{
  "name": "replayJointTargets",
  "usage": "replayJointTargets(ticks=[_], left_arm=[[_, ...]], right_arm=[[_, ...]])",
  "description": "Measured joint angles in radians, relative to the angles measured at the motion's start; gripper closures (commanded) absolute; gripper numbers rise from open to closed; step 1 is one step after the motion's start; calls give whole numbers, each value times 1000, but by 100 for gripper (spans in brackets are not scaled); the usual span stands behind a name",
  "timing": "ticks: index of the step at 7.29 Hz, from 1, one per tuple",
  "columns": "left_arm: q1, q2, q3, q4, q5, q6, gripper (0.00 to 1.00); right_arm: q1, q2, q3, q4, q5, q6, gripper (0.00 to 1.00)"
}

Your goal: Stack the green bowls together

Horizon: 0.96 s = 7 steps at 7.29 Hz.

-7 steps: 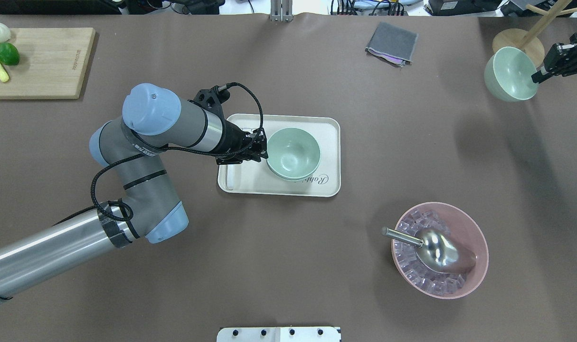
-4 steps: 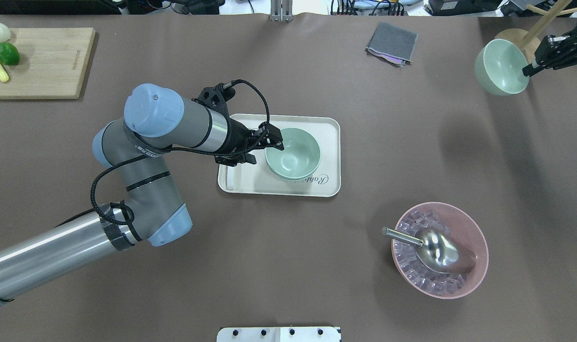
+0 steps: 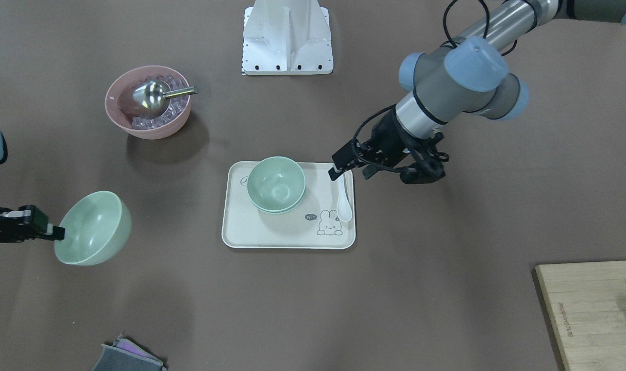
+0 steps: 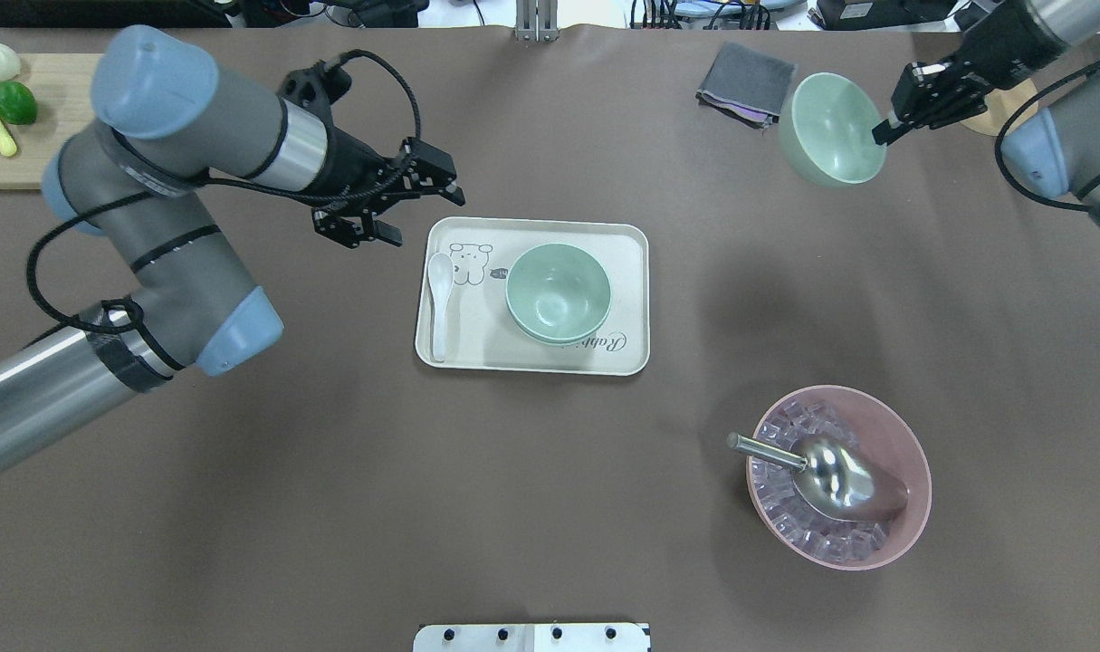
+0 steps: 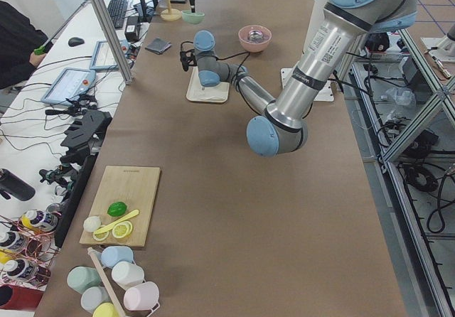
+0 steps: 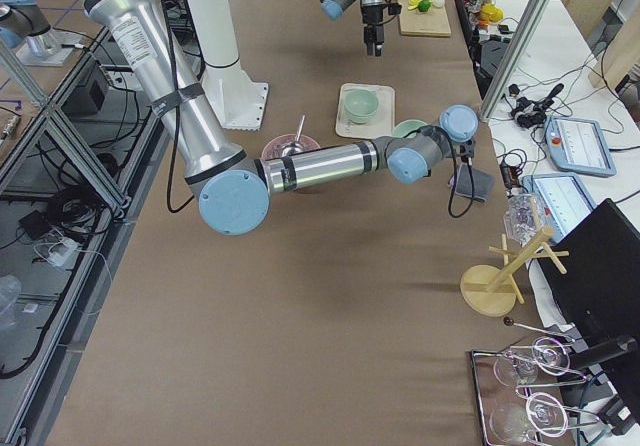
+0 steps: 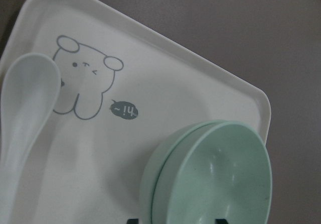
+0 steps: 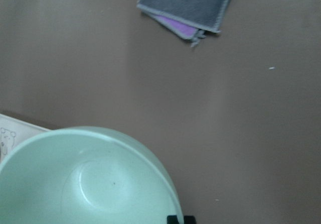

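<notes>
The robot's right gripper will set the third green bowl down inside the two nested green bowls point(image 3: 276, 182) on the cream tray. The third bowl now hangs tilted beside the grey cloth.
Two green bowls point(image 4: 559, 292) sit nested on the cream tray point(image 4: 477, 349); they also show in the front view point(image 3: 275, 184) and the left wrist view point(image 7: 210, 179). My left gripper point(image 4: 411, 206) is open and empty, hovering just off the tray's far left corner. My right gripper point(image 4: 883, 134) is shut on the rim of the third green bowl point(image 4: 828, 127) and holds it tilted in the air at the far right, beside the grey cloth. In the front view that held bowl point(image 3: 92, 226) hangs from the right gripper point(image 3: 55, 233). It fills the bottom of the right wrist view point(image 8: 85, 179).
A white spoon point(image 4: 439, 303) lies on the tray's left side. A pink bowl point(image 4: 912, 471) with ice cubes and a metal scoop stands at the near right. A grey cloth point(image 4: 747, 81) lies at the back. A cutting board point(image 4: 79, 127) with fruit is far left.
My left gripper has pulled back from the nested bowls, up and off the tray to its far left. My right gripper has carried its bowl leftward, toward the cloth.
</notes>
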Motion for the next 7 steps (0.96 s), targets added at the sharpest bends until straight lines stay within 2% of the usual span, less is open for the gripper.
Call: replayJointTargets(ticks=[4, 7], left_arm=[[-140, 54, -16, 6, -114, 101, 2], [-158, 58, -9, 6, -123, 109, 2]], right_arm=[[-198, 104, 18, 27, -70, 49, 100], [-299, 155, 10, 75, -110, 50, 100]])
